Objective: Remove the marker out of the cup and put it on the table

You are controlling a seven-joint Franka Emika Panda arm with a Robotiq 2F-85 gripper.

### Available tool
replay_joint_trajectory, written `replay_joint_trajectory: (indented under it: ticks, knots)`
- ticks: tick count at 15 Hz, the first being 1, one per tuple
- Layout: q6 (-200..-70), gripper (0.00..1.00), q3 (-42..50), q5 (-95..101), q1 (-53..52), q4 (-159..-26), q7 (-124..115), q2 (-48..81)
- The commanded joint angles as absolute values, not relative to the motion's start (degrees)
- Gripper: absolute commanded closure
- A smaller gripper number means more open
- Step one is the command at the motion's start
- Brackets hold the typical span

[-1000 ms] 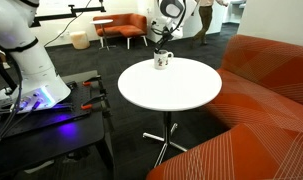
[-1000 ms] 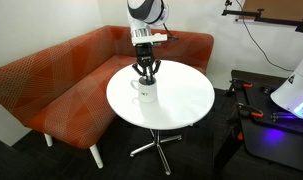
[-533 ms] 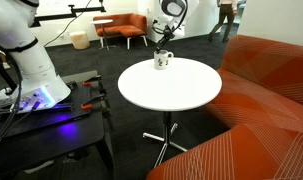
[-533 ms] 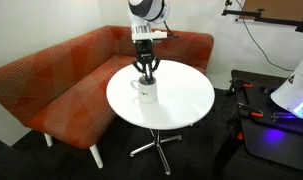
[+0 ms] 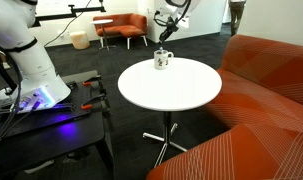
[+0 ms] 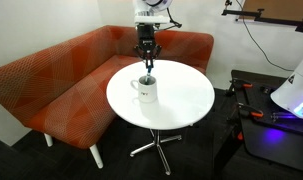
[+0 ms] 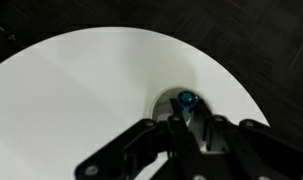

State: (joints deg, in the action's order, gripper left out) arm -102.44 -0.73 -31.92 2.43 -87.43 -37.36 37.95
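Observation:
The robot's gripper will release the bluish-teal marker on the table [image 5: 169,70] in front of the white cup.
The white cup [image 6: 144,91] stands on the round white table [image 6: 181,100], near its edge on the sofa side; it also shows in an exterior view [image 5: 162,61]. My gripper [image 6: 147,60] hangs straight above the cup and is shut on the blue-teal marker [image 6: 148,72], which points down into the cup's mouth. In the wrist view the marker's blue tip [image 7: 186,98] sticks out between my dark fingers [image 7: 188,122], with the cup's rim [image 7: 163,102] below it on the table [image 7: 81,90].
An orange sofa [image 6: 61,80] curves round the table's far side. A dark low bench [image 5: 51,125] with tools and a white robot base [image 5: 26,60] stands beside the table. The table's chrome foot [image 6: 156,145] rests on dark carpet.
My gripper has risen from the cup's mouth, and the marker has come up with it, but its lower end is still inside the cup.

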Motion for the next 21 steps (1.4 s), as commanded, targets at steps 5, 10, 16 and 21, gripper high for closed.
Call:
replay_joint_trajectory:
  ticks: [5, 10, 16, 21]
  knots:
    - [-97.22, 0.95, -1.09, -42.16, 6.52, -90.44, -25.49, 32.85]
    - [-94.06, 0.95, -0.42, -48.58, 8.26, -90.73, -19.43, 32.82]
    - [-94.69, 0.95, 1.33, -55.45, 9.65, -93.39, -17.32, 31.88]
    - [-95.35, 0.95, 3.3, -60.82, 10.65, -95.62, -17.13, 32.2]
